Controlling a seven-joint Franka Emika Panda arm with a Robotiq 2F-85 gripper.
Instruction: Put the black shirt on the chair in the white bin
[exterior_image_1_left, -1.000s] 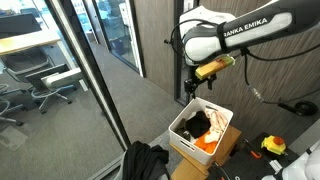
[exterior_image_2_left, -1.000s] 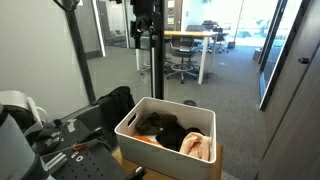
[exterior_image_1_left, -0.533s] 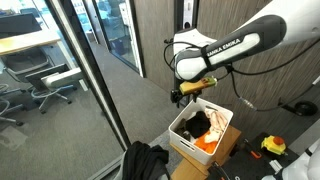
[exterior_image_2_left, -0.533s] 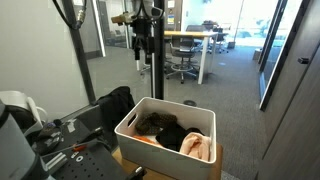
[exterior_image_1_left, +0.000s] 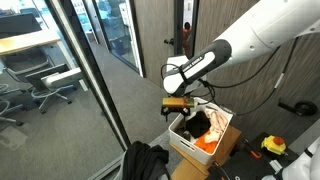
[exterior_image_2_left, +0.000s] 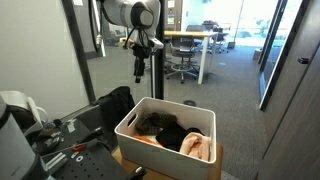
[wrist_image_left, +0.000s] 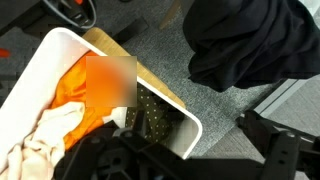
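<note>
The black shirt's bunched top (exterior_image_1_left: 152, 151) (wrist_image_left: 242, 55), near its side facing the white bin, is the next place my gripper needs to go to and close on.
The black shirt (exterior_image_1_left: 145, 160) lies bunched on the chair at the bottom of an exterior view, and shows on the chair beside the bin (exterior_image_2_left: 112, 104) and at the top right of the wrist view (wrist_image_left: 240, 40). The white bin (exterior_image_1_left: 185, 141) (exterior_image_2_left: 130, 135) (wrist_image_left: 65, 45) holds dark, orange and cream clothes. My gripper (exterior_image_1_left: 175, 103) (exterior_image_2_left: 138, 68) hangs above the bin's edge on the chair side, well above the shirt. Its fingers (wrist_image_left: 190, 160) are apart with nothing between them.
The bin sits on a wooden stand (exterior_image_1_left: 225, 148). A glass wall with a black frame (exterior_image_1_left: 95, 80) stands close to the chair. A yellow emergency stop button (exterior_image_1_left: 273, 146) and cables lie by the bin. Black gear (exterior_image_2_left: 60, 135) lies beside the chair.
The arm has swung down and across from high above the bin's far side to just over its edge nearer the chair. The clothes and the shirt have not moved.
</note>
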